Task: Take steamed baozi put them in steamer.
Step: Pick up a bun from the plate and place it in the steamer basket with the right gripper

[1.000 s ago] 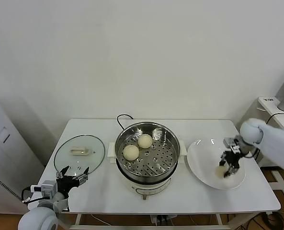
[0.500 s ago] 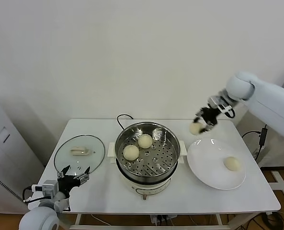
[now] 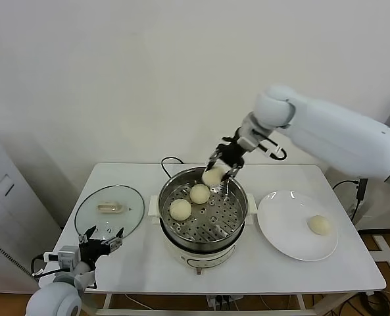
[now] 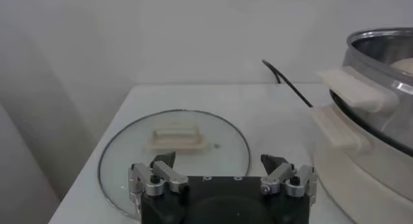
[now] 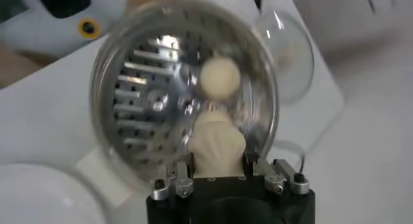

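Note:
My right gripper is to set the baozi down and let it go on the bare front part of the steamer's tray (image 3: pixel 203 232) (image 5: pixel 159 59), close to the front rim.
My right gripper (image 3: pixel 221 168) is shut on a cream-white baozi (image 3: pixel 213 176) and holds it over the far right rim of the steamer (image 3: pixel 170 234). From the right wrist, that baozi (image 5: pixel 215 146) is squeezed between the fingers above the perforated tray. Two more baozi lie on the tray: one (image 3: pixel 199 193) toward the back and one (image 3: pixel 179 209) at the left. Another baozi (image 3: pixel 319 224) rests on the white plate (image 3: pixel 280 230). My left gripper (image 3: pixel 101 244) stays low at the table's front left corner, open and holding nothing (image 4: pixel 219 170).
The glass lid (image 3: pixel 109 209) lies flat on the table left of the steamer, just beyond my left gripper. A black cord (image 3: pixel 169 162) runs behind the pot. A grey cabinet (image 3: pixel 4 217) stands left of the table.
My right gripper has lifted a baozi off the plate and carried it left, from above the plate to over the steamer's rim. The left arm has not moved.

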`<state>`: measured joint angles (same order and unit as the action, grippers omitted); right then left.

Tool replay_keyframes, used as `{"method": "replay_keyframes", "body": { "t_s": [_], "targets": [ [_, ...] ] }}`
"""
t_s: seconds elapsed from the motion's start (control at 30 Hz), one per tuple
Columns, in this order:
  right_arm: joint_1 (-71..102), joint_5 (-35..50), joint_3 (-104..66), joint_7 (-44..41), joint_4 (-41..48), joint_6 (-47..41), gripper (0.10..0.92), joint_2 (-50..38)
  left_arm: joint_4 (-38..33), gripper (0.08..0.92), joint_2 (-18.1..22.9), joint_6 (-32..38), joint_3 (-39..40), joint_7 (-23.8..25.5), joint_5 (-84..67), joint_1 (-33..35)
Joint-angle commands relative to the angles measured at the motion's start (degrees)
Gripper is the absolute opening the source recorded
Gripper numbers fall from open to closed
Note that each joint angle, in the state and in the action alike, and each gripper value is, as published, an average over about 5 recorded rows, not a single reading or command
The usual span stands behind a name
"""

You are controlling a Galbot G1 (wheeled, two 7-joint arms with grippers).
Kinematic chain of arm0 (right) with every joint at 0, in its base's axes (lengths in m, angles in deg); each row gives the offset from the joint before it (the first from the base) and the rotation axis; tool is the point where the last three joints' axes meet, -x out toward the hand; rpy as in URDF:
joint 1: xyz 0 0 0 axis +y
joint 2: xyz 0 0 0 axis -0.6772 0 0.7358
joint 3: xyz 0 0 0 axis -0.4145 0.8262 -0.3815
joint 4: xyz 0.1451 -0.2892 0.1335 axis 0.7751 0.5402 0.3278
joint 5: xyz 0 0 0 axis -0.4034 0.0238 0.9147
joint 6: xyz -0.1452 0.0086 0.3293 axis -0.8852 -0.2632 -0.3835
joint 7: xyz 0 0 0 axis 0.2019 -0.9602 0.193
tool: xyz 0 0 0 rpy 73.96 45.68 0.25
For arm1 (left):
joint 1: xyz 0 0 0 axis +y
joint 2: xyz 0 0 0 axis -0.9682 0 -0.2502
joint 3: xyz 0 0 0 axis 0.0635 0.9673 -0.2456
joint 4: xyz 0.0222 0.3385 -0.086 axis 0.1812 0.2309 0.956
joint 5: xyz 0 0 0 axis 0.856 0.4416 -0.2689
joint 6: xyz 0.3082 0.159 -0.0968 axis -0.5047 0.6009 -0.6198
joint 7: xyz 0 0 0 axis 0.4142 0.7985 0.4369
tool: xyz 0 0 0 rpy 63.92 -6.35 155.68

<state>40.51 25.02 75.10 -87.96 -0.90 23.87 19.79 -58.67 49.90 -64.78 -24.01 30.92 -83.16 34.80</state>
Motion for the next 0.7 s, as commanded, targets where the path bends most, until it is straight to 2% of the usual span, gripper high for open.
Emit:
{"method": "replay_keyframes", "body": {
  "t_s": [0.03, 0.5, 0.7],
  "targets": [
    [0.7, -3.75, 1.9, 0.81, -8.18, 9.89, 0.474, 2.75, 0.18, 0.823, -0.01, -0.08, 0.02, 0.01, -0.06, -0.11],
    [8.87, -20.43, 0.83, -1.97, -12.4, 16.25, 0.475, -0.57, 0.3, 0.823, 0.15, -0.08, 0.15, 0.1, -0.14, -0.24],
    [12.31, -23.92, -1.11, -1.83, -11.59, 16.82, 0.475, 0.41, 0.37, 0.823, 0.22, -0.15, 0.35, 0.18, -0.14, -0.37]
  ]
}}
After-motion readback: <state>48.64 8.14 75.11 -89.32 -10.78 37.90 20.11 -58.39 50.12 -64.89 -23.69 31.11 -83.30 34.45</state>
